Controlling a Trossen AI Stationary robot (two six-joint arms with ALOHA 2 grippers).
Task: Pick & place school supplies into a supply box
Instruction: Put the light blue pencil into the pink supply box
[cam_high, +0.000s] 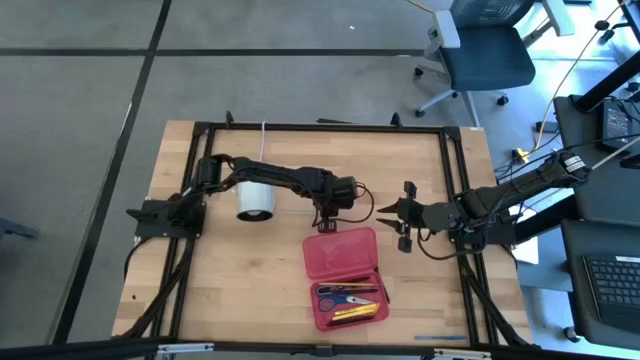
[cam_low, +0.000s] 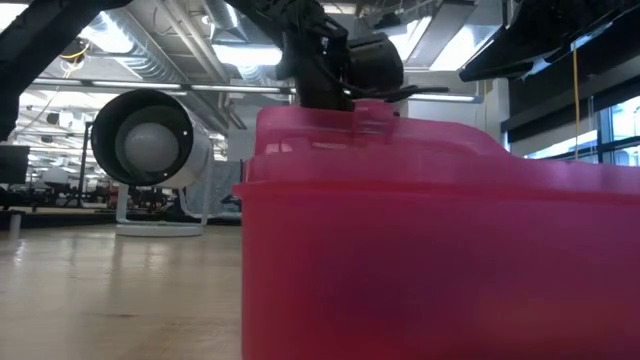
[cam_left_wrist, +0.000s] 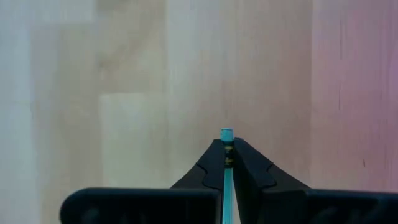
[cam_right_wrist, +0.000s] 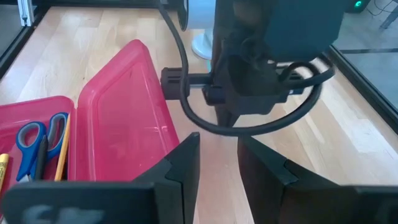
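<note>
I will let go of the teal-green pencil, now over the bare table beside the lid, with my left gripper in the red supply box's tray (cam_high: 344, 294), among the scissors and pencils.
The red supply box lies open on the table. Its lid (cam_high: 340, 252) is flat at the far side, and its tray (cam_high: 350, 300) at the near side holds blue-handled scissors (cam_right_wrist: 37, 137) and pencils (cam_high: 355, 313). My left gripper (cam_high: 325, 222) hangs over the bare table just past the lid's far edge, shut on a thin teal-green pencil (cam_left_wrist: 226, 155). It also shows above the box wall (cam_low: 400, 230) in the low view (cam_low: 340, 90). My right gripper (cam_high: 390, 220) is open and empty, level, just right of the lid (cam_right_wrist: 124, 112). My left gripper pinches the teal-green pencil between its two fingers (cam_left_wrist: 211, 163). The pencil's end (cam_left_wrist: 227, 133), with a dark band, sticks out just past the fingertips. The fingers point down from above and the pencil runs across them. It is level, clear of the table.
A white cylinder (cam_high: 255, 198) with a cord is held up on a stand under the left arm, left of the box. A black frame (cam_high: 455, 180) runs around the table's edges. Bare wood (cam_high: 240, 280) lies left of the box.
</note>
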